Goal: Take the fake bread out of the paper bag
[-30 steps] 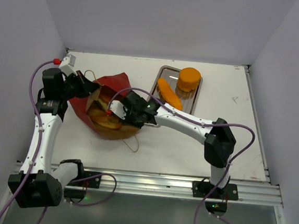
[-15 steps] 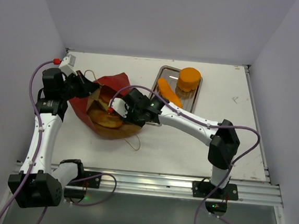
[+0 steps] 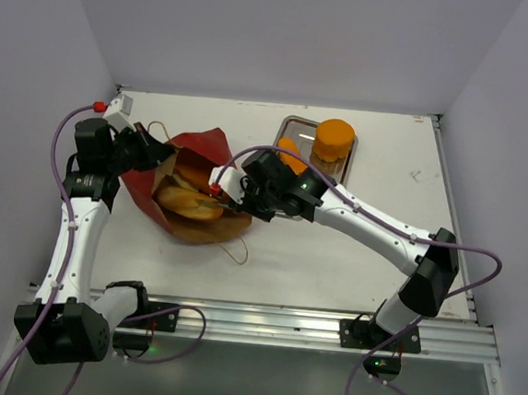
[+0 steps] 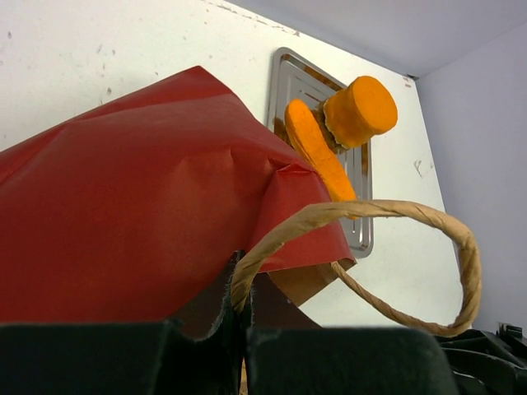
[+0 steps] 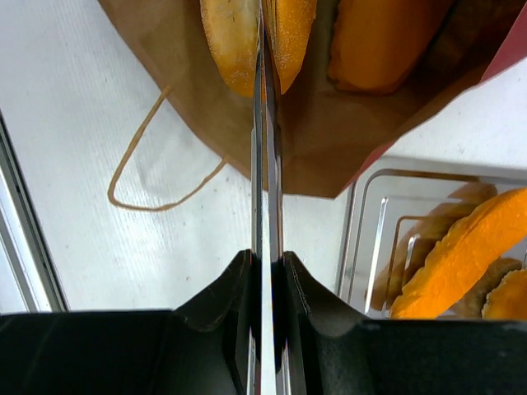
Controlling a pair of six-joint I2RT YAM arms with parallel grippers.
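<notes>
My right gripper is to let go of the golden fake bread on the metal tray (image 3: pixel 308 153) (image 5: pixel 492 267), where it will lie against the baguette, beside the round bun.
The paper bag (image 3: pixel 204 146) lies on its side left of centre, red outside, brown inside (image 5: pixel 321 148). My left gripper (image 3: pixel 152 155) is shut on its cord handle (image 4: pixel 329 218) at the rim, holding the mouth up. Golden fake bread (image 3: pixel 189 205) lies in the mouth, with more pieces (image 5: pixel 379 41) beside it. My right gripper (image 3: pixel 230 195) sits at the mouth, shut on a pair of metal tongs, which pinch one piece (image 5: pixel 265 164) of bread. A round bun (image 3: pixel 334 134) and a baguette (image 4: pixel 317 156) rest on the metal tray (image 3: pixel 293 124).
The bag's second cord handle (image 3: pixel 236 251) lies loose on the table in front of the bag. The tray stands just right of the bag, close behind my right wrist. White walls close the table at the back and both sides.
My right gripper closed further and drew back to the right, from deeper in the bag to its mouth. The bread in the mouth shifted slightly outward. The left arm stayed still.
</notes>
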